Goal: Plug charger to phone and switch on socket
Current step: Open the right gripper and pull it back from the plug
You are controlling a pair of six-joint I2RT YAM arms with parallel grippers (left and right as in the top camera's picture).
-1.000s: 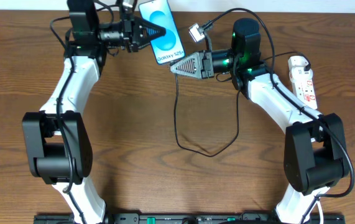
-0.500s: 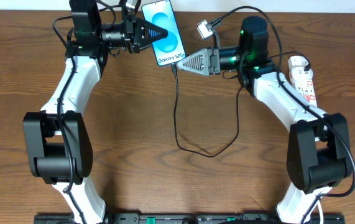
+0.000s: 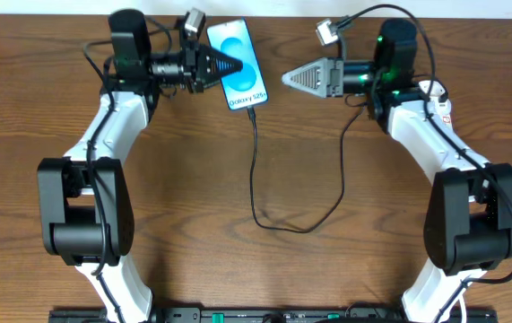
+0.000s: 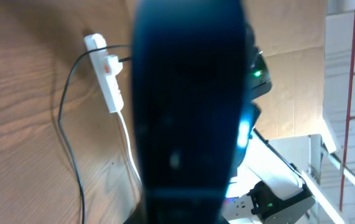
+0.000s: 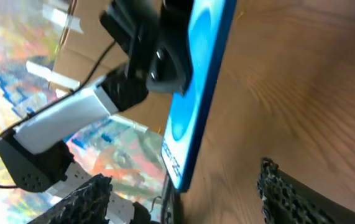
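My left gripper is going to put the phone down on the table [image 3: 257,146] to the left of the power strip, behind the charger cable's loop.
The phone [image 3: 245,57], blue screen lit, is held above the back of the table with my left gripper [image 3: 236,67] shut on its left edge. The charger [image 3: 254,161] runs from the phone's lower end down the table, loops, and climbs right toward the socket [image 3: 431,88], mostly hidden under my right arm. My right gripper [image 3: 288,79] stands open just right of the phone, touching nothing. In the right wrist view the phone [image 5: 197,81] shows at a slant, the charger tip [image 5: 168,205] at its end, beyond the gripper [image 5: 183,198]. The left wrist view is blocked by the dark phone [image 4: 189,93]; the socket [image 4: 110,84] lies behind.
A white cord [image 4: 127,146] leaves the socket beside the black charger [image 4: 63,118]. The charger's loop [image 3: 302,226] lies mid-table between both arms. Cardboard and a wall stand behind the table's far edge.
My right gripper has opened, let go of the charger tip at the phone's end and drawn back to the right. The left gripper and phone shifted slightly right.
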